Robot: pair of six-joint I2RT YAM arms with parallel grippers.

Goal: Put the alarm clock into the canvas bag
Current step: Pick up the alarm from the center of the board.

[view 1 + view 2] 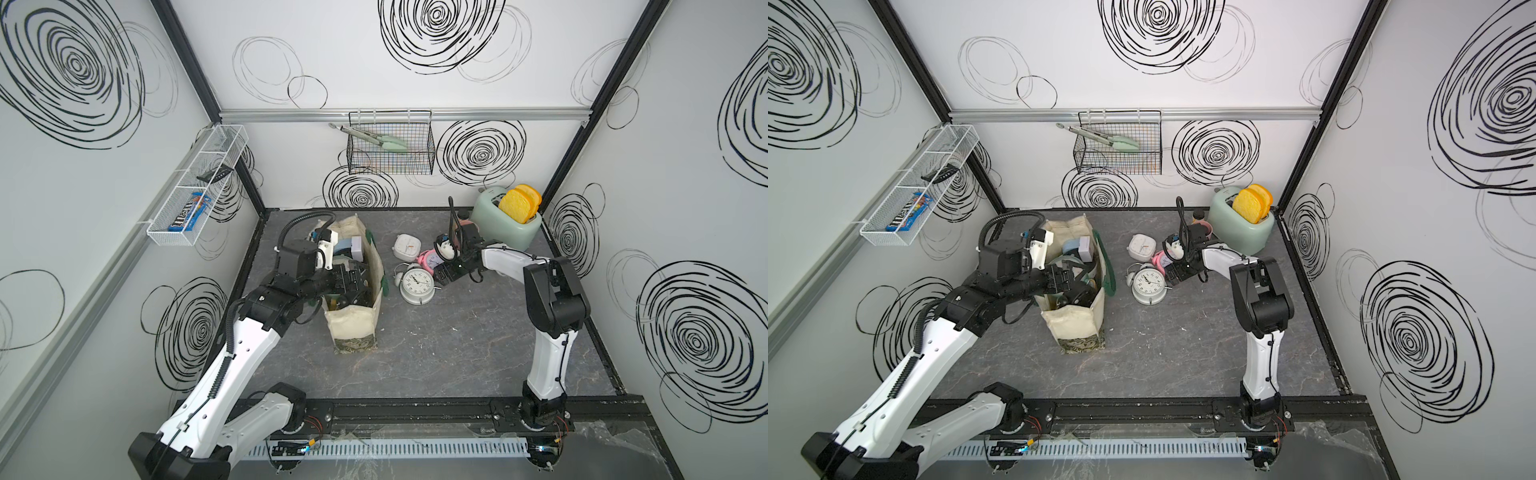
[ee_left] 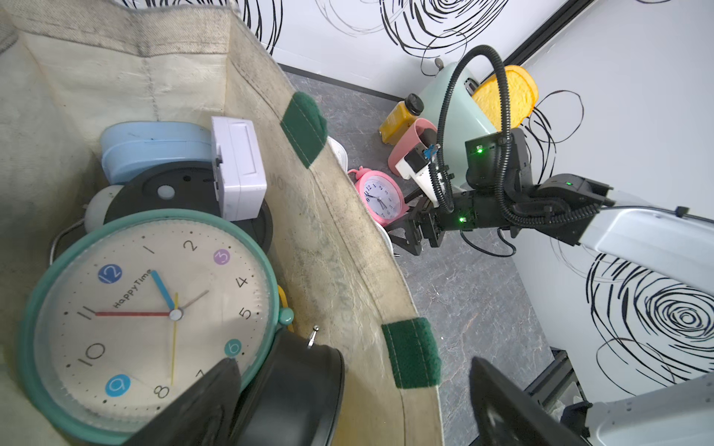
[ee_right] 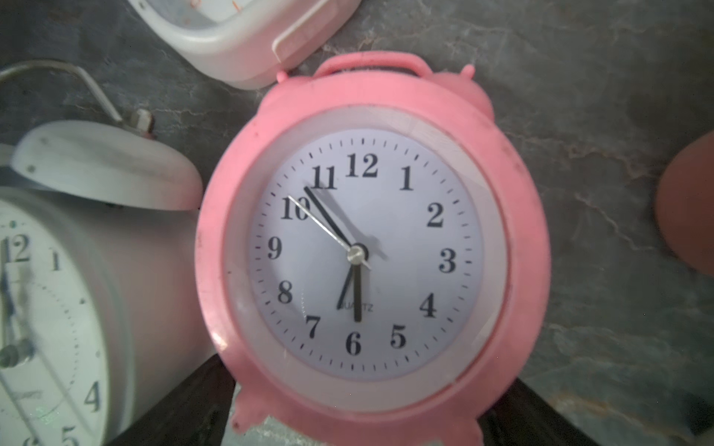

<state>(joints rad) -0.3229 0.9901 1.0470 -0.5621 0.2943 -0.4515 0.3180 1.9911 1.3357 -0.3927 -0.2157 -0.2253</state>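
Note:
Once my right gripper lifts the pink alarm clock, I next grab the pink alarm clock's near side (image 1: pixel 427 268) (image 2: pixel 368 209), beside its bell, with my left gripper.
The cream canvas bag (image 1: pixel 353 328) (image 1: pixel 1073 328) stands open at centre left, holding several clocks, among them a teal one (image 2: pixel 147 316). My left gripper (image 1: pixel 351 282) (image 2: pixel 353 361) is open and hovers above the bag. A pink alarm clock (image 1: pixel 430 259) (image 1: pixel 1160 261) (image 3: pixel 363 247) lies face up on the table right of the bag. My right gripper (image 1: pixel 442 274) (image 3: pixel 363 370) is open, its fingers on either side of the pink clock's lower end.
A white twin-bell clock (image 1: pixel 417 284) (image 3: pixel 50 309) and a white square clock (image 1: pixel 405 245) lie close beside the pink one. A mint toaster (image 1: pixel 505 222), juice bottle (image 2: pixel 402 116) and pink cup (image 2: pixel 409 143) stand behind. A wire basket (image 1: pixel 390 145) and mesh shelf (image 1: pixel 199 183) hang on the walls.

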